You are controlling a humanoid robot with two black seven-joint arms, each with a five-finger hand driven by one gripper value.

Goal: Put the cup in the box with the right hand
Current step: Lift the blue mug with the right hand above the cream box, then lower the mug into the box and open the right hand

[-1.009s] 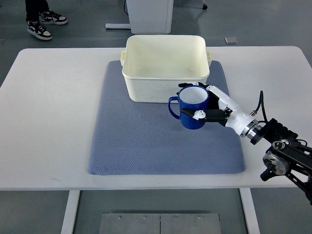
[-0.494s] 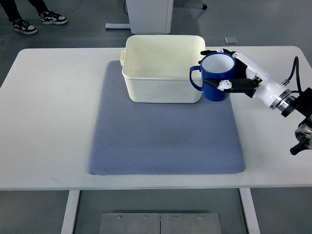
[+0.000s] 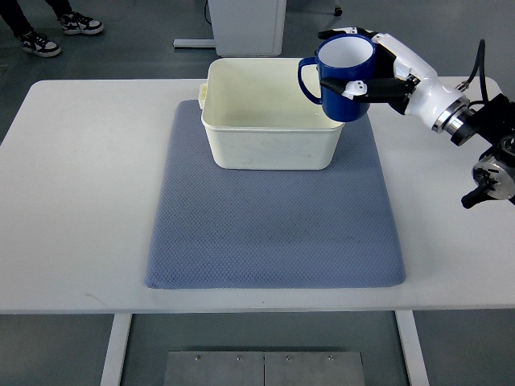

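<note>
My right gripper needs to release the blue cup inside the cream box, midway (image 3: pixel 277 112) along the near side of the box.
A blue cup (image 3: pixel 344 76) with a white inside hangs upright in the air over the right rim of the cream box (image 3: pixel 233 149), its handle pointing left. My right hand (image 3: pixel 366 68) is shut on the cup, fingers wrapped round its far and near sides, with the black forearm reaching in from the right edge. The box stands open on a blue-grey mat (image 3: pixel 273 225) and holds nothing that I can see. My left arm does not show.
The white table (image 3: pixel 80 185) carries the mat and box. A person's feet in sneakers (image 3: pixel 40 40) stand on the floor at the top left. A white cabinet base (image 3: pixel 245 24) is behind the table.
My right hand has lifted the cup from the mat in front of the box, carried it up and back, and now holds it above the box's right edge.
</note>
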